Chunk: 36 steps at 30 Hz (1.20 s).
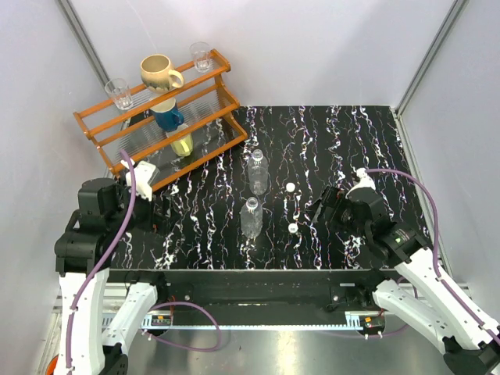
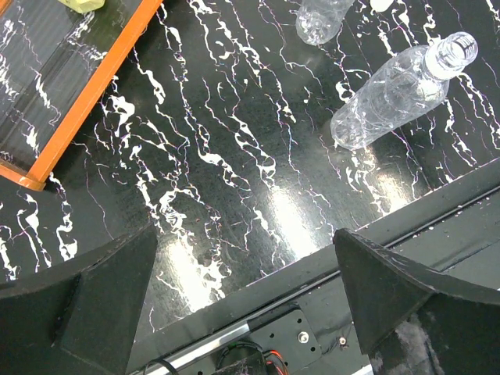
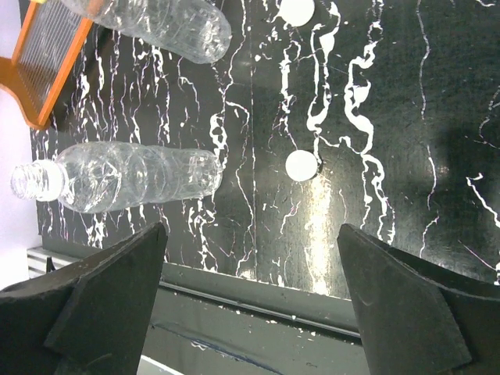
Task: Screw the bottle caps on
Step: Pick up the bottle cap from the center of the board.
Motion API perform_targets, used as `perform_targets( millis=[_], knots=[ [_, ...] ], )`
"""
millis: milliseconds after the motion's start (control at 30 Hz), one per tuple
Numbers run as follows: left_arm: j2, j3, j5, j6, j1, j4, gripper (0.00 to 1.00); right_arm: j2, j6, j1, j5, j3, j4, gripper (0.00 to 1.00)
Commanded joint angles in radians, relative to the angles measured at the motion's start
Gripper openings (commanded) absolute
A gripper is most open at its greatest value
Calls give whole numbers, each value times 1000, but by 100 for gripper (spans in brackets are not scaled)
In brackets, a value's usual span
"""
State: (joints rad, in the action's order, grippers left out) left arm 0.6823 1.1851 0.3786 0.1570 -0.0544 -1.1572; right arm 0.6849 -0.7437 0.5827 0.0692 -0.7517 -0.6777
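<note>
My right gripper is going to close on the near cap's rim (image 1: 297, 228) (image 3: 315, 169), taking it on the side that faces away from the near bottle.
Two clear ribbed bottles stand upright and uncapped mid-table: the near bottle (image 1: 251, 219) and the far bottle (image 1: 258, 172). Two white caps lie loose on the table to their right, a near cap (image 1: 293, 227) and a far cap (image 1: 290, 187). My left gripper (image 1: 158, 212) is open and empty, left of the bottles; its view shows the near bottle (image 2: 394, 90) and the far bottle (image 2: 320, 19). My right gripper (image 1: 323, 205) is open and empty, right of the caps; its view shows the near bottle (image 3: 129, 176), far bottle (image 3: 160, 23), near cap (image 3: 301, 166) and far cap (image 3: 297, 9).
An orange wooden rack (image 1: 160, 117) stands at the back left with a beige mug (image 1: 160, 74), a blue mug (image 1: 166, 117) and two drinking glasses (image 1: 119, 94). Its corner shows in the left wrist view (image 2: 74, 109). The table's front edge (image 1: 250, 275) is near both grippers.
</note>
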Motion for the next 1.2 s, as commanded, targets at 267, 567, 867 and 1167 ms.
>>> perform_targets(
  millis=[267,567,867,1167],
  knots=[
    [-7,22,-23,6,1,30,99,207,35,6,49,-49,21,83],
    [-21,11,-37,15,1,30,99,496,56,6,66,-51,197,74],
    [-20,5,-33,21,1,25,99,571,38,6,49,37,346,65],
    [-20,1,-37,24,1,30,99,614,37,8,41,101,405,58]
  ],
)
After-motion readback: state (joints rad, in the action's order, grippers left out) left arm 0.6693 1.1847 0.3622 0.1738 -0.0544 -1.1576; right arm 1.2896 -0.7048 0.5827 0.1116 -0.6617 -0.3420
